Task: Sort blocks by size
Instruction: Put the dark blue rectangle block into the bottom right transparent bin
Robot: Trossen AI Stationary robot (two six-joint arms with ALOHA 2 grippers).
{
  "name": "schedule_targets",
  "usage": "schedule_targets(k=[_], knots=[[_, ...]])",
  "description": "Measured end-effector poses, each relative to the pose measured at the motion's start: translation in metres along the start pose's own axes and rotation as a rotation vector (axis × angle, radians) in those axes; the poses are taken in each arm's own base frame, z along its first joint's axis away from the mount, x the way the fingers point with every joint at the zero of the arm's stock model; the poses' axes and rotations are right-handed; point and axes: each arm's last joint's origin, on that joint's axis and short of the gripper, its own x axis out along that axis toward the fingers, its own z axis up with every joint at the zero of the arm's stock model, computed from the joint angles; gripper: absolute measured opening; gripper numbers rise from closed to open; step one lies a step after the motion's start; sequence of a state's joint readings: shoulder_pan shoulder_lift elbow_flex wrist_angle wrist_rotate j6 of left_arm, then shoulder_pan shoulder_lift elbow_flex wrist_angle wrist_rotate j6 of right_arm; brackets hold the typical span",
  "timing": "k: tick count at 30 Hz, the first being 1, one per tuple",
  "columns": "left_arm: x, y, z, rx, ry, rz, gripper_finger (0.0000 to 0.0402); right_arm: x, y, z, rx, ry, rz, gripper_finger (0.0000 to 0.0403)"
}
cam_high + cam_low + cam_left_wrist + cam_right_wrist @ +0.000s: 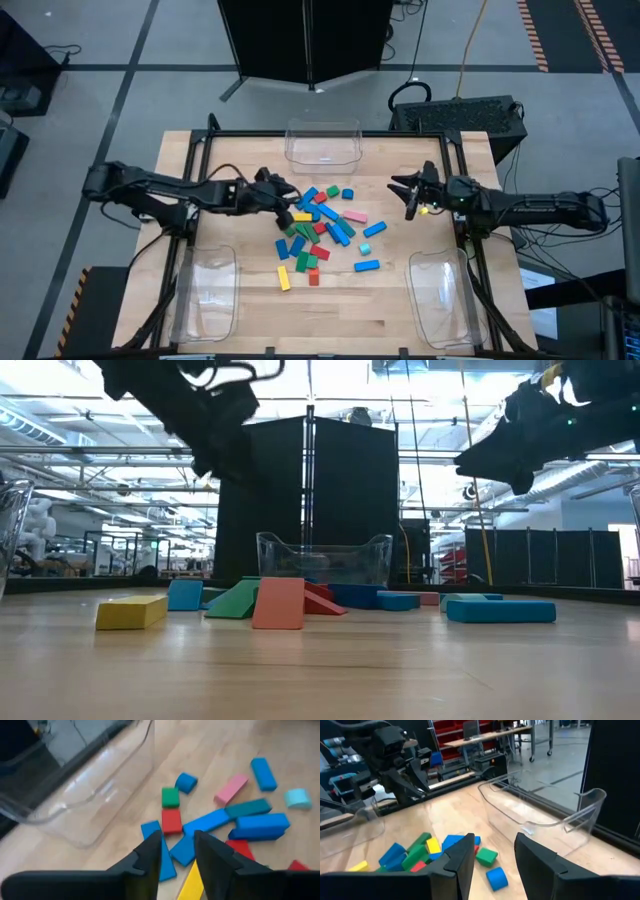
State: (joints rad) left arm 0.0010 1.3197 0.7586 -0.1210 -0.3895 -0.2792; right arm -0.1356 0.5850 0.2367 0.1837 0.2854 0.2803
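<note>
The robot's left gripper needs to next grab the blue bar beside the red and green blocks, by the bar's end (302, 204) (167, 871) nearest the yellow bar.
The blocks (325, 225) lie in a loose pile at the table's middle: blue bars, green and red pieces, a pink bar (355, 216), a cyan cube (365, 247) and a yellow bar (284, 278) nearer the front. My left gripper (287, 207) hovers open over the pile's left side, slanting down, with a blue block (184, 849) and a yellow bar (192, 882) below its fingers. My right gripper (405, 195) hangs open above the table to the right of the pile, pointing almost level toward it; a blue cylinder (496, 878) and a green cube (486, 856) lie ahead of it.
Three clear bins stand on the table: one at the far middle (322, 140), one at the near left (205, 295), one at the near right (445, 295). Bare wood lies along the front edge between the two near bins.
</note>
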Motion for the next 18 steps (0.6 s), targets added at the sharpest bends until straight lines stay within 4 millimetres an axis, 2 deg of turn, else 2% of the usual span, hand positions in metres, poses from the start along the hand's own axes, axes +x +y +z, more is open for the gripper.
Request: schedule_targets(k=[5, 10, 18], knots=[[0.011, -0.001, -0.005, 0.003, 0.029, 0.022, 0.0196, 0.006, 0.001, -0.003, 0.026, 0.016, -0.005, 0.0135], [0.023, 0.01, -0.008, -0.089, 0.078, 0.035, 0.026, 0.012, 0.002, -0.007, 0.075, 0.042, -0.014, 0.0135], [0.048, 0.019, -0.021, -0.121, 0.188, 0.031, 0.0271, 0.018, 0.003, -0.008, 0.094, 0.032, -0.005, 0.0135]])
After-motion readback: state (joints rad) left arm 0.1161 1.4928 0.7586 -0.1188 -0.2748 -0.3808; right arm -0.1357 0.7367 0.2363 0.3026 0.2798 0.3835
